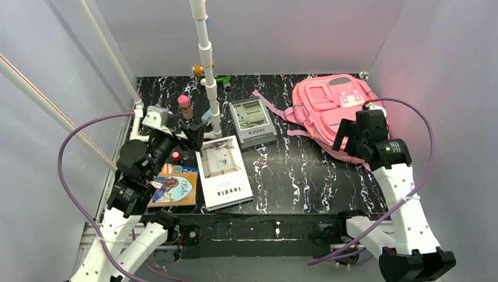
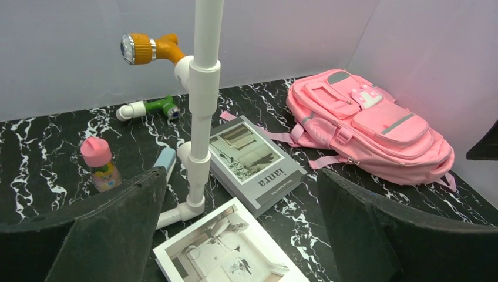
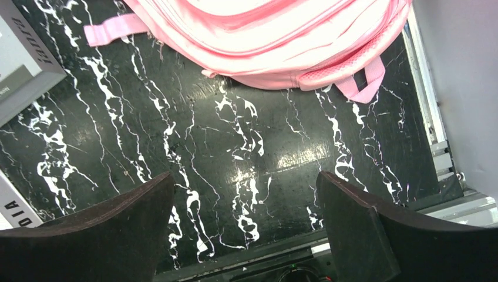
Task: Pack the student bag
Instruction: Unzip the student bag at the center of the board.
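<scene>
The student bag has a strap loop, and close to it my right gripper will next go to the bag's near edge and grab the pink fabric (image 1: 353,156) (image 3: 300,80) beside its zipper.
The student bag (image 1: 326,106), a large pink backpack with a white patch, lies flat at the back right with its zips shut. It also shows in the left wrist view (image 2: 376,126) and the right wrist view (image 3: 276,35). My right gripper (image 1: 351,138) is open and empty, hovering at the bag's near edge; in its own view (image 3: 244,223) bare table lies between the fingers. My left gripper (image 1: 192,136) is open and empty above the left side, over the corner of a white book (image 2: 226,252).
A grey book (image 1: 253,121), the white book (image 1: 223,171) and a colourful book (image 1: 173,188) lie left of centre. A white pipe stand (image 1: 205,59) rises by the left gripper. A pink-capped bottle (image 1: 185,106), a blue block (image 2: 165,160) and a green tap (image 2: 155,107) sit behind, and an orange tap is fixed on the pipe stand.
</scene>
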Robot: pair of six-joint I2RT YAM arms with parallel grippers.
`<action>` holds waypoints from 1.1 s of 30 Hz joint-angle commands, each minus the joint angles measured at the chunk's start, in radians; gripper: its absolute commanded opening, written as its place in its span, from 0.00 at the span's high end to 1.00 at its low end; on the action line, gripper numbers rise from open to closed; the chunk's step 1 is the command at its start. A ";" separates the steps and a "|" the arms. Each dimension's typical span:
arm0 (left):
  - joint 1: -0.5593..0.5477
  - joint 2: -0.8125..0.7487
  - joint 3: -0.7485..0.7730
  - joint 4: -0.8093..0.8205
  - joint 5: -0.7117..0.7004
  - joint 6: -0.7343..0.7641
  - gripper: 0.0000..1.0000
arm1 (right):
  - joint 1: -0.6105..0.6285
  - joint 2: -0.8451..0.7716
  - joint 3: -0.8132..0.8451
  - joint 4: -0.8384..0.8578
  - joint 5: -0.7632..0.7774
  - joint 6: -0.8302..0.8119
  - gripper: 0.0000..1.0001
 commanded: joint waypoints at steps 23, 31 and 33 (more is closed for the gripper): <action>-0.094 0.095 0.014 -0.060 0.190 -0.073 0.01 | -0.274 0.110 -0.179 0.345 -0.001 0.102 0.02; -0.117 0.146 0.038 -0.140 0.280 -0.050 0.01 | -0.417 0.238 -0.195 0.444 -0.199 0.111 0.02; -0.123 0.158 0.039 -0.148 0.308 -0.051 0.01 | -0.424 0.267 -0.203 0.462 -0.227 0.120 0.02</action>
